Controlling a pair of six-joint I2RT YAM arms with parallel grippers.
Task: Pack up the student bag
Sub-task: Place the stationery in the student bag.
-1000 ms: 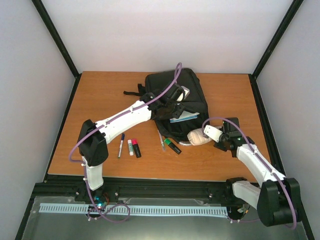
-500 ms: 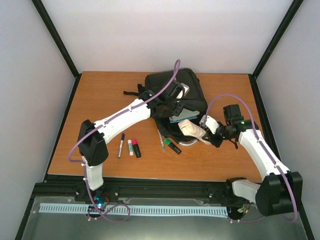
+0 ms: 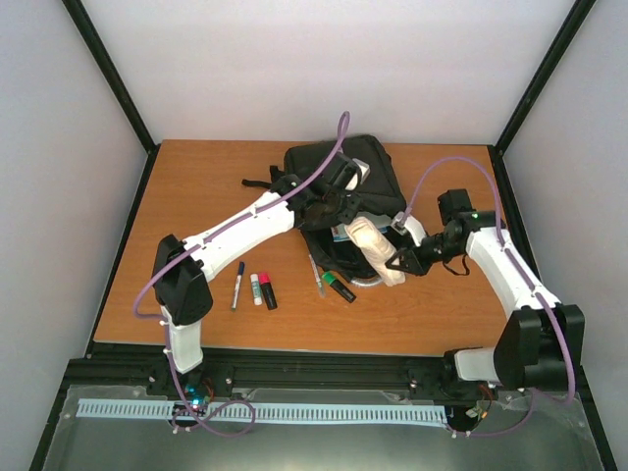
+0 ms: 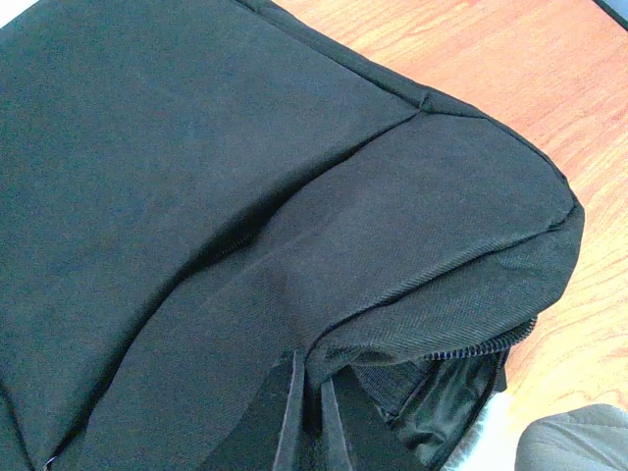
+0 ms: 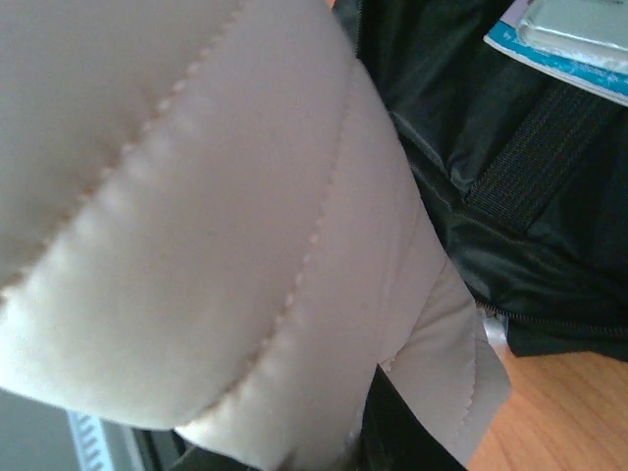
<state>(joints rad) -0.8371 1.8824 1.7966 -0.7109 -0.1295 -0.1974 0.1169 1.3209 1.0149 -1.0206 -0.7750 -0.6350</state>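
Observation:
The robot's right gripper holds the quilted pouch by its side, slanting across the bag's opening, so it should back away, straighten the pouch and grab its near end (image 3: pixel 392 278).
The student bag (image 3: pixel 365 177), a big black backpack, lies at the back middle of the table with its near side unzipped. My left gripper (image 3: pixel 332 208) is shut on the edge of its top flap, and the left wrist view shows the fabric pinched between the two fingers (image 4: pixel 292 412). My right gripper (image 3: pixel 395 262) is shut on a cream-white quilted pouch (image 3: pixel 373 247), which hangs at the bag's opening. That pouch (image 5: pixel 196 196) fills the right wrist view and hides the fingers. Behind it show the bag's dark lining (image 5: pixel 510 226) and a blue-edged flat item (image 5: pixel 564 44) inside.
On the wooden table in front of the bag lie a blue pen (image 3: pixel 237 285), a white-and-green stick (image 3: pixel 257 288), a pink-capped black marker (image 3: pixel 268 293), a thin pen (image 3: pixel 316 275) and a green-capped black highlighter (image 3: pixel 340 287). Black straps (image 3: pixel 261 183) trail left of the bag.
My right arm has swung left and towards the bag, carrying the pouch from the table in front up to the bag's opening. The left arm holds the flap as before.

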